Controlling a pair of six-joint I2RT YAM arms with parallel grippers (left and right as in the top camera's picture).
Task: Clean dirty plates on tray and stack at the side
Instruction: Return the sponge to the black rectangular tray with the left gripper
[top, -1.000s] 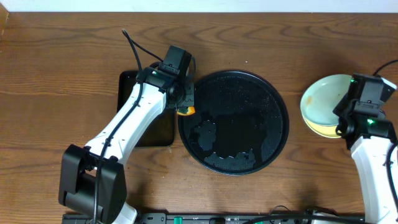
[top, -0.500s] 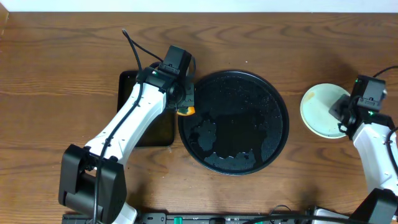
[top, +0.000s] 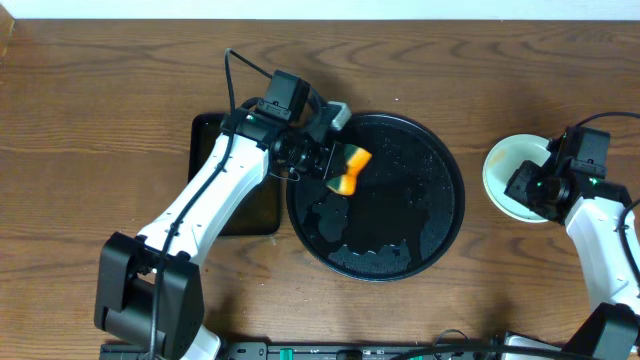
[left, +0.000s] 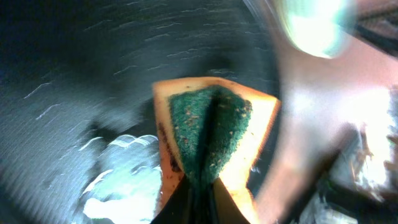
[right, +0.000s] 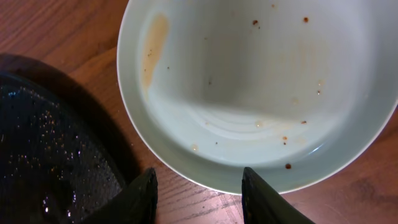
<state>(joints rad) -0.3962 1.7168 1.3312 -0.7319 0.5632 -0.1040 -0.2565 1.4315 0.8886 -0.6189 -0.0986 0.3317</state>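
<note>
Next, I set the green-and-orange sponge down in the middle of the rectangular black tray (top: 238, 170) with my left gripper.
The large round black tray (top: 400, 235) sits mid-table, wet and glossy, with no plates on it; it also shows in the left wrist view (left: 74, 74) and the right wrist view (right: 43, 155). My left gripper (top: 335, 165) is shut on a green-and-orange sponge (top: 350, 170), folded between the fingers (left: 208, 130) over the tray's upper left. A pale plate (top: 508, 178) with brown smears (right: 249, 81) lies on the wood right of the tray; whether others lie under it is hidden. My right gripper (right: 199, 190) is open and empty just beside its rim.
A smaller rectangular black tray (top: 205, 135) lies left of the round tray, mostly under my left arm. Puddles of water (top: 340, 220) shine on the round tray. Bare wooden table surrounds everything.
My left gripper swung the sponge from the tray's left edge out over the tray. My right arm set down and let go of the plate, which it still partly hides.
</note>
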